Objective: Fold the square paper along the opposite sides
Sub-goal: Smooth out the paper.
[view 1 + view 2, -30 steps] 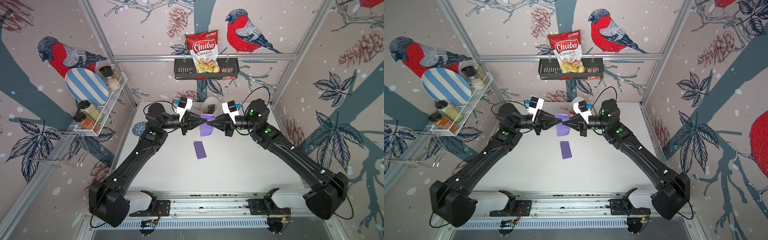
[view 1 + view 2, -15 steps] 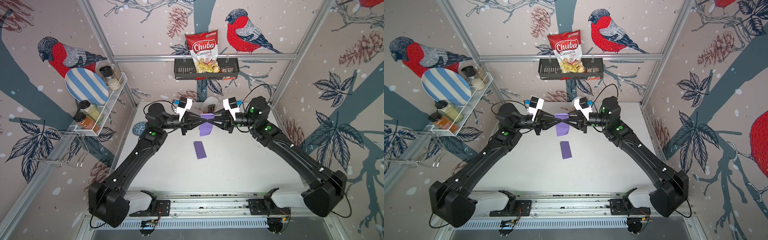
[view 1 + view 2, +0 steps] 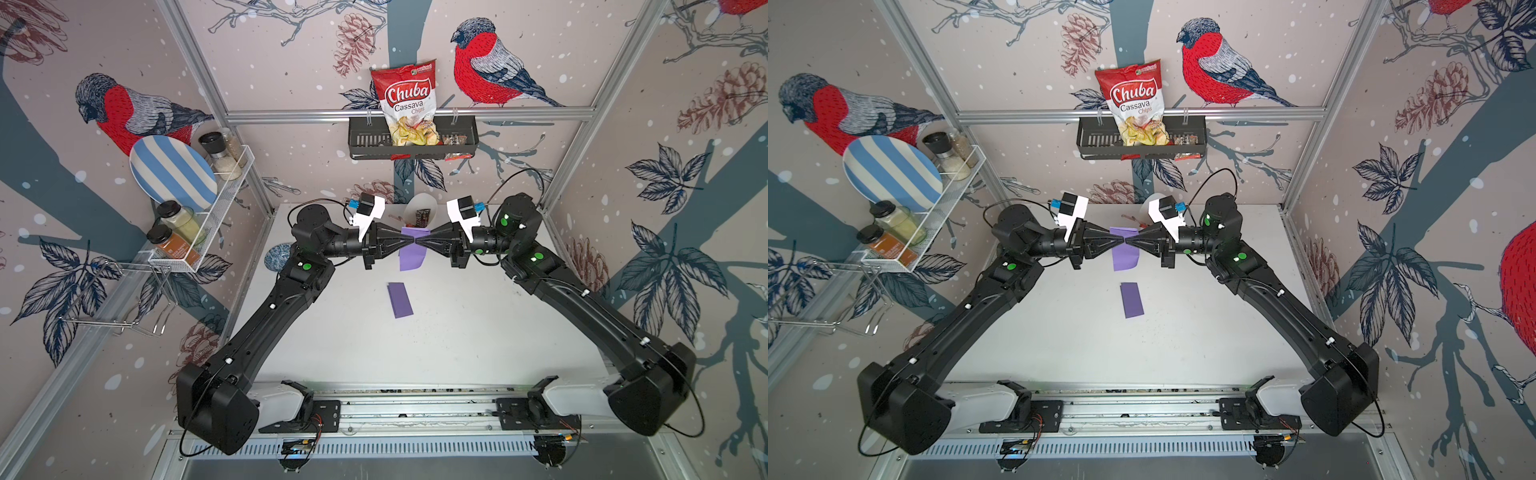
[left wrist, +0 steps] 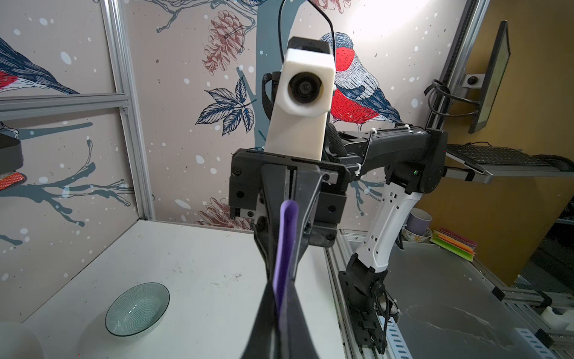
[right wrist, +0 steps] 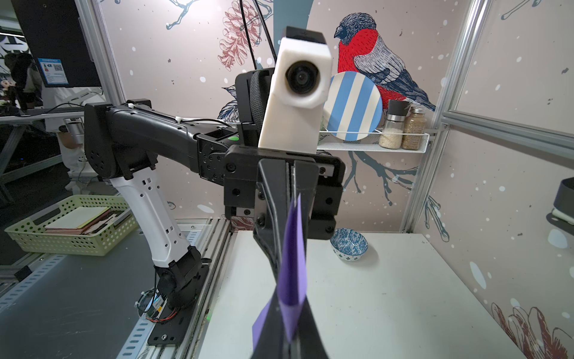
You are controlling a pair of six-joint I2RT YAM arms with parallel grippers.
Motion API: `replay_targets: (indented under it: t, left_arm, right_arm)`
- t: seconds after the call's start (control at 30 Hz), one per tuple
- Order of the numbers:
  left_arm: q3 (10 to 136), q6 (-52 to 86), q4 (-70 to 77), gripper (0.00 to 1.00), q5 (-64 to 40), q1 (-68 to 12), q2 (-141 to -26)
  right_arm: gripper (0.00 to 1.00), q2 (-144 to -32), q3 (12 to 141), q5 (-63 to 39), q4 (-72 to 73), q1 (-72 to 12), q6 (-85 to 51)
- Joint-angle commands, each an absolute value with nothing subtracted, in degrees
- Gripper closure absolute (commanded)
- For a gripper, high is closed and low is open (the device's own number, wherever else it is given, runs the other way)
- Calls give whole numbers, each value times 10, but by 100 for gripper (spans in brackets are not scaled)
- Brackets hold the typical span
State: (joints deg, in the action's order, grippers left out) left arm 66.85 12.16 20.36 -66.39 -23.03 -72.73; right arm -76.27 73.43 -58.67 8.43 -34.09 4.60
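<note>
The square paper's upper part is pinched tip to tip by both grippers while its lower edge hangs down, so next my right gripper opens and takes the paper's lower corner (image 3: 421,266).
A purple square paper (image 3: 411,258) (image 3: 1124,258) hangs in the air above the back of the table, its two halves drooping below the grip. My left gripper (image 3: 411,240) (image 3: 1120,241) and right gripper (image 3: 419,240) (image 3: 1128,241) meet tip to tip on its upper part, both shut on it. In the left wrist view the paper (image 4: 284,248) runs edge-on between the shut left gripper (image 4: 281,298). The right wrist view shows the paper (image 5: 292,264) pinched in the shut right gripper (image 5: 287,307).
A folded purple strip (image 3: 400,300) (image 3: 1132,300) lies flat mid-table. A blue patterned bowl (image 3: 277,257) (image 5: 348,244) sits at the left wall, and a glass bowl (image 4: 136,309) near the right wall. A white cup (image 3: 420,210) stands at the back. A wire rack (image 3: 224,195) hangs at the left.
My right gripper has barely moved at the left gripper's tip, shut on the paper. The left gripper has held still, shut on it.
</note>
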Motion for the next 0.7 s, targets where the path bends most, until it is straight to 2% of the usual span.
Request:
replay_targets:
  t: [0.0, 0.1, 0.3, 0.37, 0.43, 0.67]
  left_arm:
    - [673, 104, 180, 100, -659, -229, -727]
    - [673, 106, 183, 100, -662, -229, -729]
    - [672, 109, 187, 100, -663, -230, -731]
    - [671, 109, 188, 100, -662, -230, -730]
    - [671, 109, 188, 100, -663, -229, -729]
    - [671, 104, 181, 100, -659, -230, -727]
  right_arm:
    - [89, -757, 734, -576, 97, -339, 54]
    - [81, -761, 739, -576, 101, -336, 51]
    - [81, -770, 750, -584, 100, -336, 50]
    - [86, -771, 749, -586, 99, -336, 49]
    - [100, -770, 748, -586, 98, -336, 49]
    - [100, -761, 742, -587, 97, -335, 53]
